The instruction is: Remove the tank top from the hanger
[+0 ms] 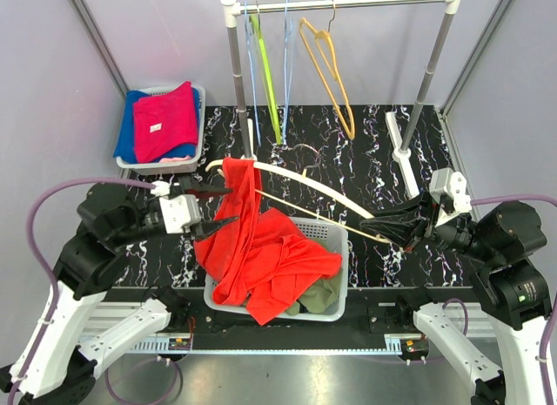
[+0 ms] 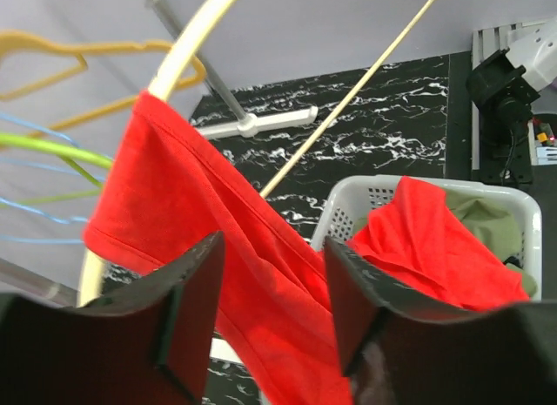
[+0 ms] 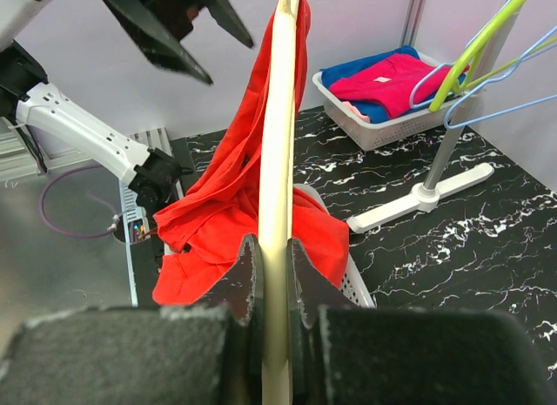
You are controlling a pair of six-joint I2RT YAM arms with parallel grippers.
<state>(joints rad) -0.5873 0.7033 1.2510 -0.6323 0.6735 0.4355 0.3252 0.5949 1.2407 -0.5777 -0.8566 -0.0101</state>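
The strap loops over the end of the hanger above the robot's open left gripper, so that left gripper should pinch the cloth point(image 2: 165, 244) near the hanger and slide it off.
A red tank top point(image 1: 252, 248) hangs by one strap over the left end of a cream hanger point(image 1: 300, 185); its body drapes into the white basket point(image 1: 338, 296). My right gripper point(image 1: 383, 224) is shut on the hanger's right end and holds it level; in the right wrist view the hanger point(image 3: 278, 152) runs up between my fingers point(image 3: 248, 270), with the tank top point(image 3: 235, 196) at its far end. My left gripper point(image 1: 218, 206) is open beside the hanging strap. In the left wrist view the red cloth point(image 2: 218, 239) lies between the open fingers point(image 2: 187, 309).
A clothes rack point(image 1: 339, 3) at the back carries green, blue and orange hangers point(image 1: 326, 65). A grey basket point(image 1: 200, 131) of pink and blue clothes sits at the back left. Olive cloth point(image 1: 318, 296) lies in the white basket. The rack's white foot point(image 1: 400, 152) lies near the right arm.
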